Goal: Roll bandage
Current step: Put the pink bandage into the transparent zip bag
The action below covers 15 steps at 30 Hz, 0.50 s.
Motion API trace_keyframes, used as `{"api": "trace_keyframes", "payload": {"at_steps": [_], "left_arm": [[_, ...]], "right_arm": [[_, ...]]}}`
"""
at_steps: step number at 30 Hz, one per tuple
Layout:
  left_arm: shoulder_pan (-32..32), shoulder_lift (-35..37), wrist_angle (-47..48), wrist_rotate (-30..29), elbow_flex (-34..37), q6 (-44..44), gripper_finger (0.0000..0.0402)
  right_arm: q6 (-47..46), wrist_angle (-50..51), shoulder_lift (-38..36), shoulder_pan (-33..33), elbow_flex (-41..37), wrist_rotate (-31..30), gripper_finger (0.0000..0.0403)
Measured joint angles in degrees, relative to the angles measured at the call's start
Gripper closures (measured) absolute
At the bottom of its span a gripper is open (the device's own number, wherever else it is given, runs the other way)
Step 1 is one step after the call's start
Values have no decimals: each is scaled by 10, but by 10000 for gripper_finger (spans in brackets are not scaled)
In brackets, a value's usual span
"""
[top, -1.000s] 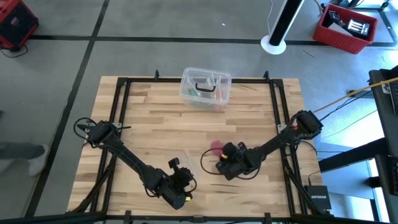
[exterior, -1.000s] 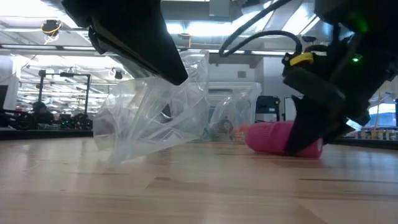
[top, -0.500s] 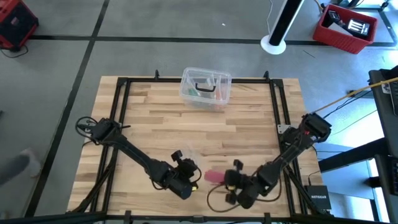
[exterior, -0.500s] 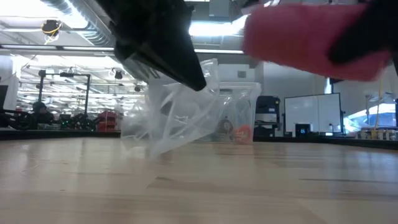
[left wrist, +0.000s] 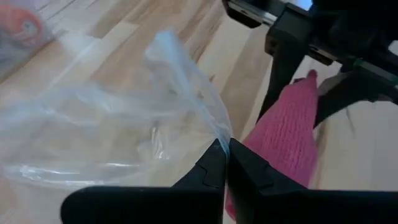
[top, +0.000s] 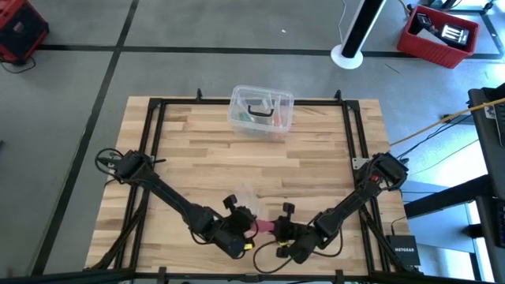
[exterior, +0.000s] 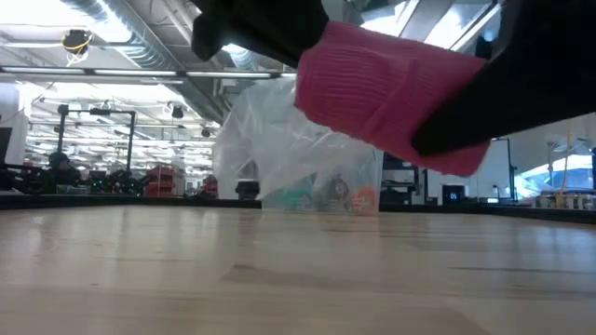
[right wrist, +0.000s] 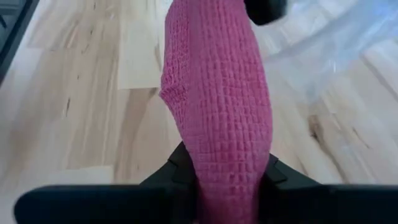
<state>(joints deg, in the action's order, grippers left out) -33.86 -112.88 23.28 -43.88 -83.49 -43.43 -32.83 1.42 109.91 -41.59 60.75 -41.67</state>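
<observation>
The bandage, still held up off the table, will be let go by my right gripper partly inside the clear plastic zip bag (top: 249, 222) that my left gripper holds.
The bandage (top: 265, 226) is a stubby pink roll of ribbed fabric, held up off the table near its front edge, with my right gripper (top: 279, 231) shut on it. In the low view the bandage (exterior: 386, 93) hangs tilted above the wood. Right beside it on the left, my left gripper (top: 241, 233) is shut on a crumpled clear plastic wrapper (left wrist: 118, 134), which spreads away from the fingers toward the far side. My left gripper pinches an edge of the wrapper (left wrist: 216, 132) between its two fingertips, slanting down from the near left. The wrapper (exterior: 298, 149) hangs below and beyond the fingers; whether its lower part touches the table, I cannot tell. My right gripper pinches the roll's near end (right wrist: 230, 165) between its two fingers, which lie along the roll. It comes in slanting down from the table's near right. The roll sticks out past the fingertips, tilted and lifted clear of the table.
A clear plastic box (top: 261, 111) with small items stands at the middle of the far edge. Black frame rails (top: 155, 142) run along the table's sides. The wood between the box and the grippers is bare.
My right gripper has taken hold of the bandage, lifted it off the table and carried it toward the near edge and the left, turning its wrist. My left gripper has shifted a little to the right with the wrapper, which has swung along with it.
</observation>
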Motion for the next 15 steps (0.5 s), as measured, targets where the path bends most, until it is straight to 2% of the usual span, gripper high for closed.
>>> {"api": "trace_keyframes", "payload": {"at_steps": [8, 11, 15], "left_arm": [[-25, 0, 1, 3, 0, -12, 400], [-30, 0, -10, 3, 0, -11, 400], [-28, 0, -37, 3, 0, 8, 400]], "right_arm": [[-140, 118, -1, 16, 0, -25, 327], [-144, 76, -4, 20, 0, -19, 327], [-112, -21, -3, 33, 0, 38, 327]]}}
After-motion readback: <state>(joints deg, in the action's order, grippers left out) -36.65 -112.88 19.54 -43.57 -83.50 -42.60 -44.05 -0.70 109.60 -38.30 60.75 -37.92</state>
